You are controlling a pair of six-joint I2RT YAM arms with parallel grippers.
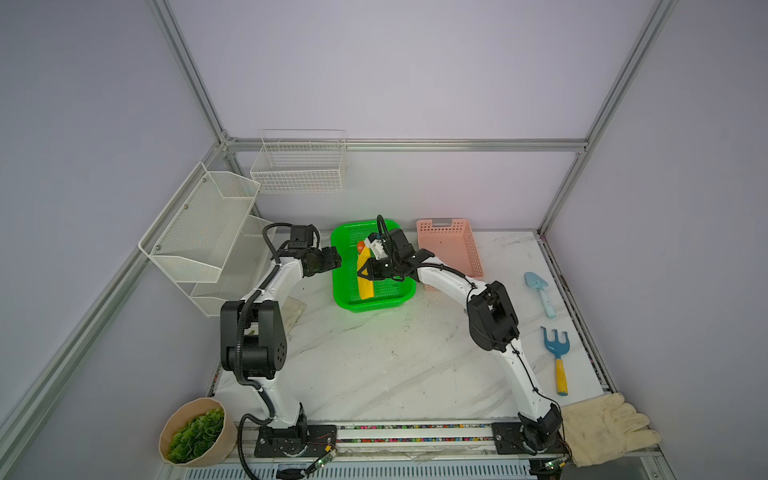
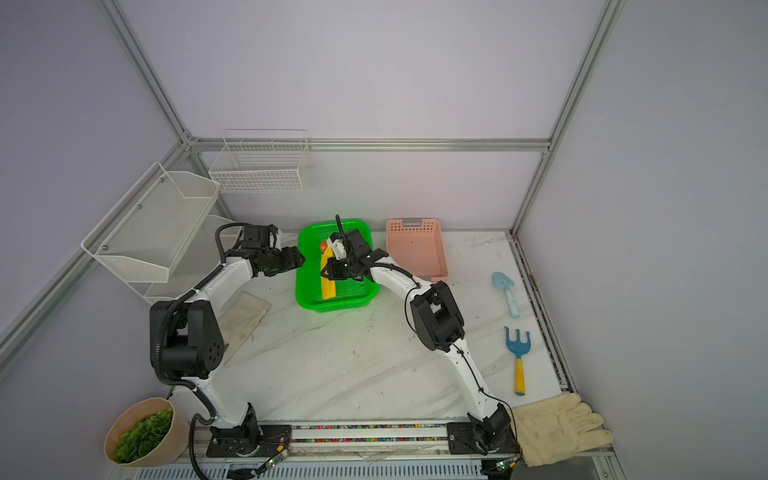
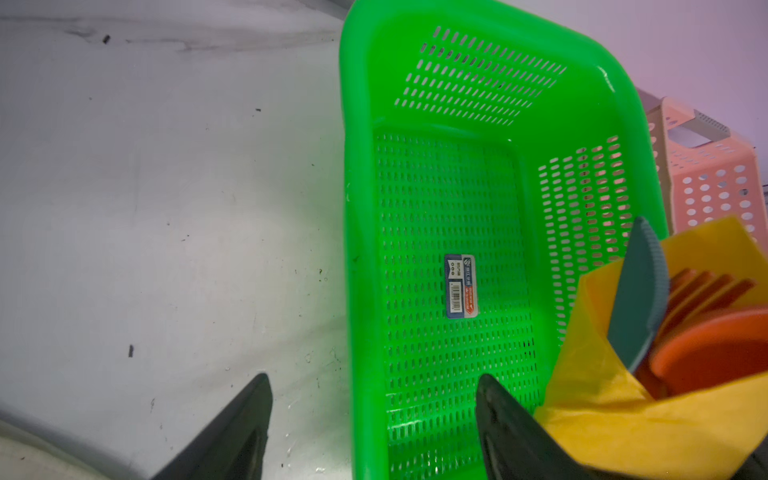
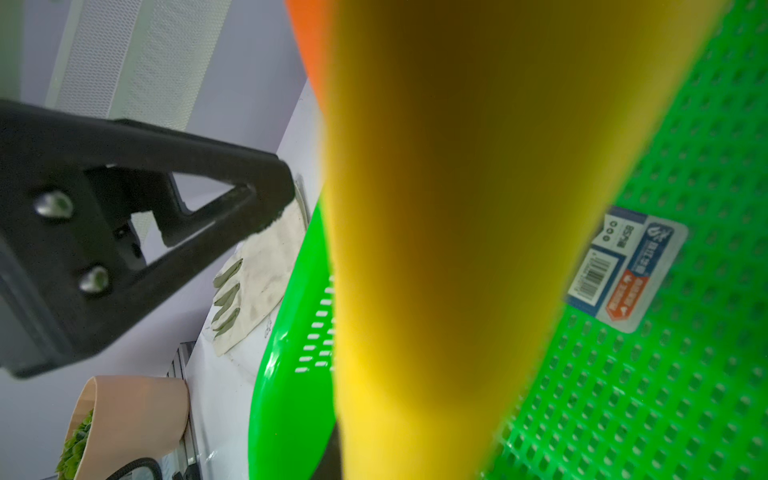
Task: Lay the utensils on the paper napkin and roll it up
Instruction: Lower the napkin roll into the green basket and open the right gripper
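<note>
Next, my right gripper lets go of the rolled napkin inside the green basket (image 1: 357, 282) (image 4: 480, 320), along the side closest to the white mesh racks.
The paper napkin (image 1: 365, 286) (image 2: 328, 286) is a yellow roll around the utensils, held slanting over the green basket (image 1: 376, 306). My right gripper (image 1: 362, 273) (image 2: 326, 273) is shut on its middle. In the left wrist view the teal piece (image 3: 640, 291), the orange fork (image 3: 706, 291) and the orange spoon (image 3: 715, 353) stick out of the napkin's (image 3: 623, 415) open end. The napkin (image 4: 436, 249) covers the middle of the right wrist view. My left gripper (image 3: 374, 399) (image 1: 337, 261) is open, astride the basket's left rim (image 3: 353, 208) and holding nothing.
A pink basket (image 1: 451, 245) stands right of the green one. A light blue toy shovel (image 1: 540, 293), a blue rake (image 1: 557, 357) and cream gloves (image 1: 606, 428) lie along the right side. White mesh racks (image 1: 199, 232) and a plant pot (image 1: 195, 432) are on the left.
</note>
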